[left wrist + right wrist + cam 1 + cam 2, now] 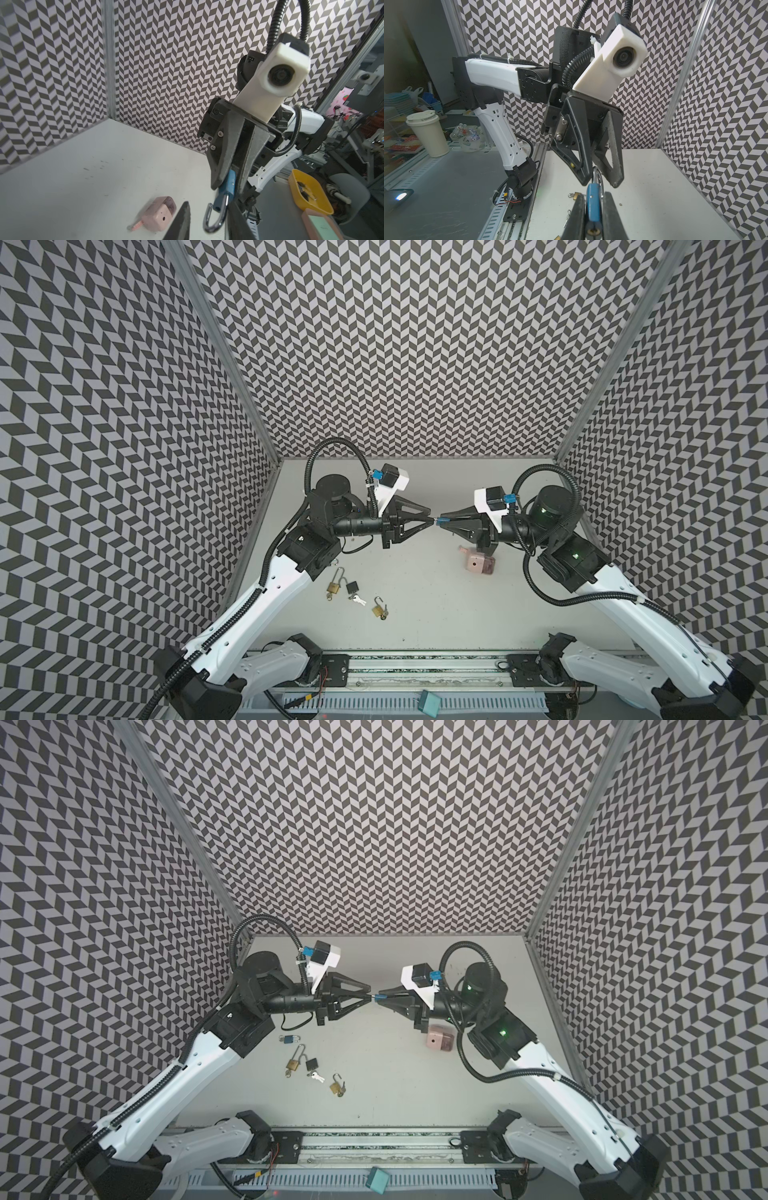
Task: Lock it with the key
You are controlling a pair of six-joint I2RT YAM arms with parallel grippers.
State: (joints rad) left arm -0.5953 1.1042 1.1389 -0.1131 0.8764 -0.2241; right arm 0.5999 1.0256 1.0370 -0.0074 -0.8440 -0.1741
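Note:
The shackle's loose end stands off to the side of the blue padlock's body, so next I close my open left gripper to grip the shackle in line with the body (215, 228) before locking.
My right gripper (441, 519) (593, 207) is shut on the body of a small blue padlock (592, 203) (229, 185), held in mid-air above the table's middle. Its silver shackle (216, 224) is swung open and points at my left gripper (431, 517) (209, 209). The left jaws stand apart on either side of the shackle, with a gap showing on one side. The padlock's brass keyhole (592, 231) has nothing in it. Small silver keys (359, 600) lie on the table beside a black padlock (352, 587).
A pink pencil sharpener (480, 564) (160, 216) lies under the right arm. Two brass padlocks (332, 587) (379, 610) lie near the left arm. In a top view another blue padlock (289, 1039) lies on the table. A teal box (429, 701) sits on the front rail.

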